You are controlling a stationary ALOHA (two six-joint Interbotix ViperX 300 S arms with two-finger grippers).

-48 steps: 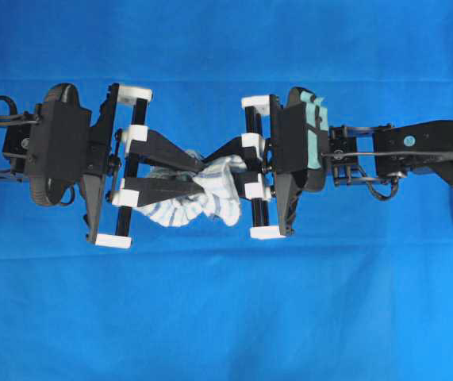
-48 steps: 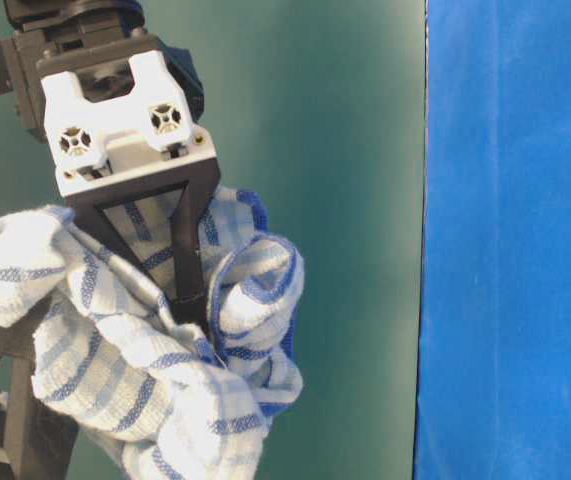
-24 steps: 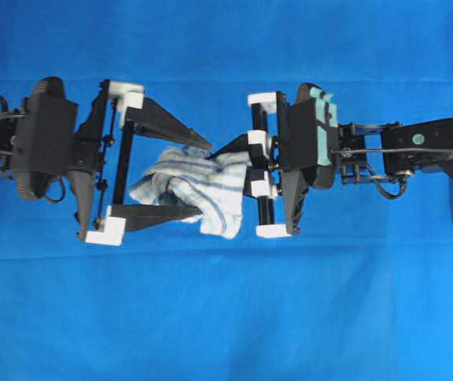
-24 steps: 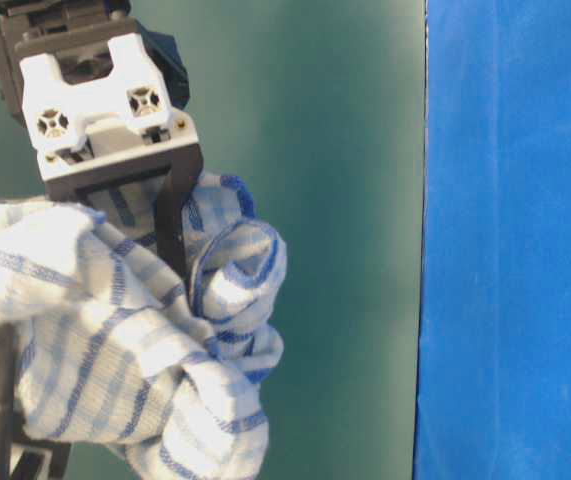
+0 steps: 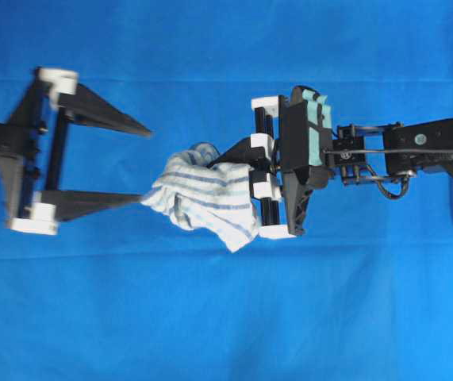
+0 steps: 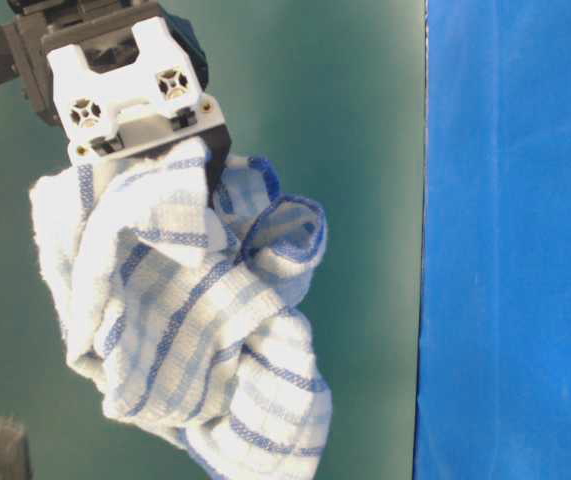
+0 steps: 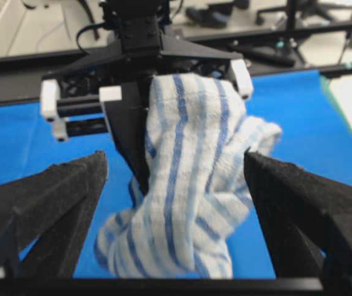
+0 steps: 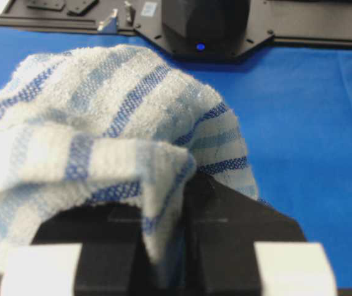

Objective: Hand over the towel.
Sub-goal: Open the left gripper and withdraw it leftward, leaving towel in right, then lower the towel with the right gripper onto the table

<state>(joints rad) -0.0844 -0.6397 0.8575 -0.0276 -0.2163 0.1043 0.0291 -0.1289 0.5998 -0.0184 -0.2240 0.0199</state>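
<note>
My right gripper is to set the towel free on the blue tablecloth (image 5: 211, 211). It will let go well below the height of the open fingertips of my left gripper.
The towel (image 5: 202, 198), white with blue stripes, hangs bunched above the middle of the table. My right gripper (image 5: 228, 156) is shut on its upper fold; in the right wrist view the cloth (image 8: 102, 117) is pinched between the black fingers (image 8: 237, 216) and drapes over them. My left gripper (image 5: 147, 165) stands wide open to the left of the towel, its lower fingertip close to the cloth's left edge. In the left wrist view the towel (image 7: 188, 185) hangs free between the spread left fingers (image 7: 52, 209). From table level the towel (image 6: 195, 310) dangles below the right gripper's finger (image 6: 219, 170).
A plain blue tablecloth (image 5: 226, 317) covers the whole table. The left arm's black base (image 8: 203, 24) stands at the far side in the right wrist view. Black frame rails (image 7: 299, 55) run behind the table in the left wrist view.
My left gripper has opened, let go of the towel and drawn back to the left. The towel now hangs from the right gripper alone, which has hardly moved.
</note>
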